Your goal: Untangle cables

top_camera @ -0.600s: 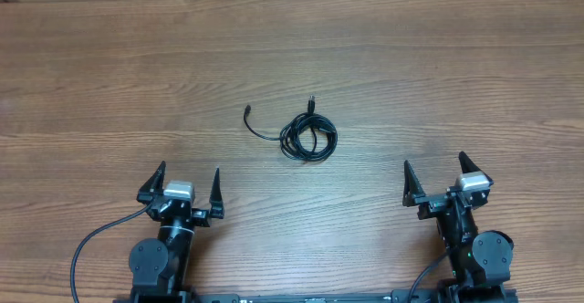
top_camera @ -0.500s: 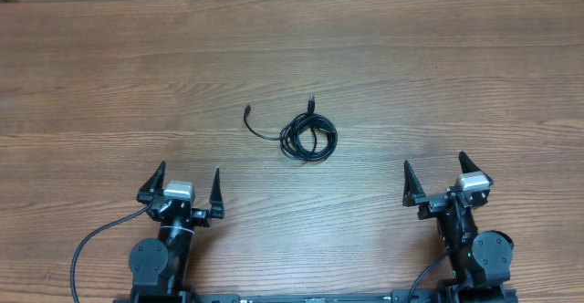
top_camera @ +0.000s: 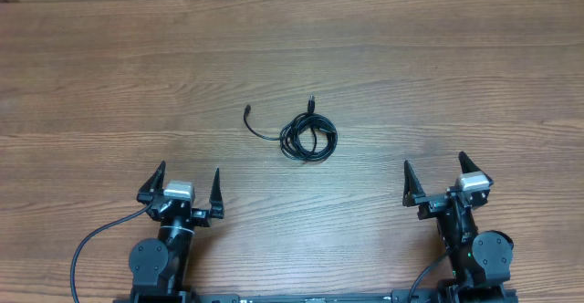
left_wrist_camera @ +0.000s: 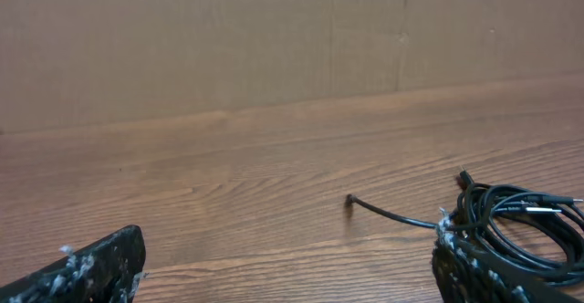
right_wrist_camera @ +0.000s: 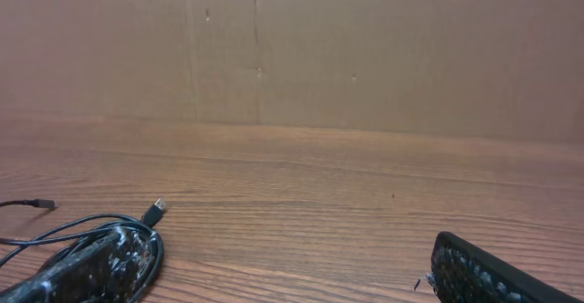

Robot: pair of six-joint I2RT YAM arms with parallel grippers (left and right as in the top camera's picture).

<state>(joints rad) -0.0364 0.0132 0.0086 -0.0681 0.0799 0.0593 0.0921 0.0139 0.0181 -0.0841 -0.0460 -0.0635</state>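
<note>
The robot's left gripper should close on the black coil's side [top_camera: 294, 123] [left_wrist_camera: 469, 201] between the trailing plug end and the back plug.
The cables [top_camera: 307, 137] lie as one small black coil in the middle of the wooden table, with one plug end trailing left [top_camera: 247, 111] and another sticking up at the back [top_camera: 312, 98]. The coil shows at the right edge of the left wrist view [left_wrist_camera: 520, 225] and at the left of the right wrist view [right_wrist_camera: 82, 235]. My left gripper [top_camera: 186, 183] is open and empty, near the front edge, left of and in front of the coil. My right gripper [top_camera: 436, 172] is open and empty at the front right.
The wooden table [top_camera: 456, 75] runs to a brown cardboard wall [left_wrist_camera: 274, 38] at the back. A thick black arm cable [top_camera: 91, 244] loops at the front left beside the left arm's base.
</note>
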